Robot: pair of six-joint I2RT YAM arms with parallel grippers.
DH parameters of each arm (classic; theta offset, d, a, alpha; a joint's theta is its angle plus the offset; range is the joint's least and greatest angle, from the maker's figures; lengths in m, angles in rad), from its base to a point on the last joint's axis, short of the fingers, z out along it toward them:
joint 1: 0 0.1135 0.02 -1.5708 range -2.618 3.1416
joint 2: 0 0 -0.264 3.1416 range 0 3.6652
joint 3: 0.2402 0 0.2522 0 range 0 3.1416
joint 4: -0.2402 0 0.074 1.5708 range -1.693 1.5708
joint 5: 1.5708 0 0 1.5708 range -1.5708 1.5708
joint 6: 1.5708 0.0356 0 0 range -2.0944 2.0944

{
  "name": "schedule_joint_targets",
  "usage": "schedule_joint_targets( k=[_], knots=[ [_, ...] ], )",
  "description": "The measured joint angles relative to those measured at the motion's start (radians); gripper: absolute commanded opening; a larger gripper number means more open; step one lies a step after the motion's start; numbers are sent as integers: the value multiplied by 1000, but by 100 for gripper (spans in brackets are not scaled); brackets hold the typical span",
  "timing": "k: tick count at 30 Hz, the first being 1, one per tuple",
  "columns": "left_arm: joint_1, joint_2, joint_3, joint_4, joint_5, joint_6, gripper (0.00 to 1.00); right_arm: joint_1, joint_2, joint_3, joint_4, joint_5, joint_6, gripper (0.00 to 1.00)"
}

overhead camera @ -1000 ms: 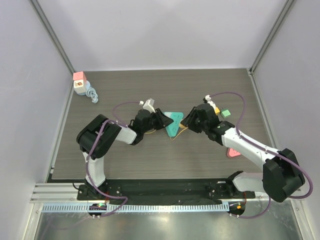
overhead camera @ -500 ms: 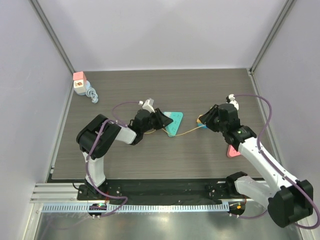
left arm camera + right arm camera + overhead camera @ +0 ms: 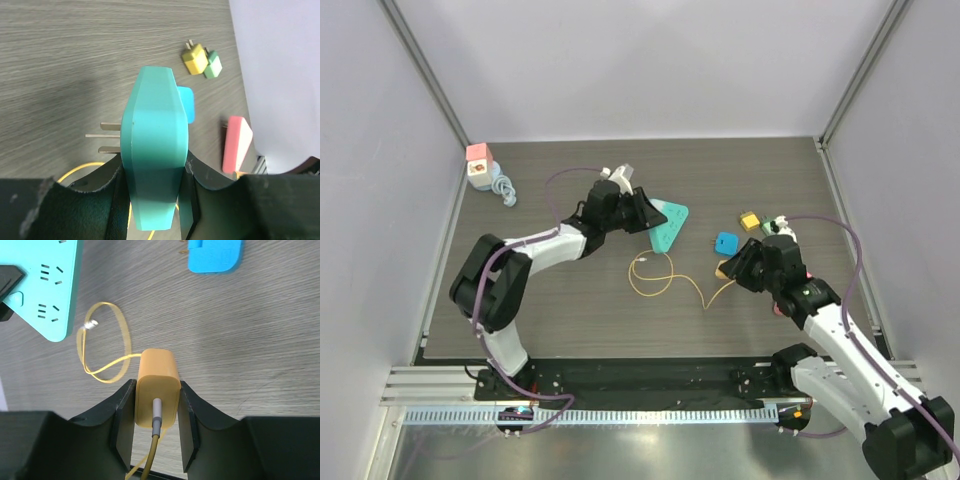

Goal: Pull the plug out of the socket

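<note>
Next, I release the teal socket from my left gripper on the bare table (image 3: 620,168) near the back wall. The socket is now held off the table.
The socket (image 3: 668,222) is a teal triangular block, held off the table with my left gripper (image 3: 642,216) shut on its corner. In the left wrist view the socket (image 3: 155,150) stands edge-on between the pads of the left gripper (image 3: 152,200), metal prongs (image 3: 107,136) sticking out of its left face. The plug (image 3: 157,385) is an orange block. My right gripper (image 3: 156,425) is shut on its sides, low over the table. In the top view the plug (image 3: 724,268) is well apart from the socket. Its yellow cable (image 3: 650,272) lies in a slack loop between them.
A blue plug (image 3: 725,241), a yellow one (image 3: 750,221) and a green one (image 3: 770,224) lie loose right of the socket. A pink block (image 3: 780,306) lies under my right arm. At the back left corner sits a pink-and-white charger (image 3: 480,165) with a coiled blue cable (image 3: 504,190).
My right gripper has drawn the orange plug away from the socket, to the right and nearer. The left gripper has lifted the socket higher. The cable went taut, then slack.
</note>
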Motion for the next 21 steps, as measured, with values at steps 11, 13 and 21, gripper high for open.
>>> schedule_joint_targets(
  k=[11,13,21],
  knots=[
    [-21,-217,29,-254,-50,70,0,-2,-34,-13,11,26,-1,1],
    [-21,-252,21,-277,-61,78,0,-4,24,-13,45,34,0,1],
    [-11,-410,-45,-396,-91,135,0,-15,351,-12,314,-24,3,4]
  ],
)
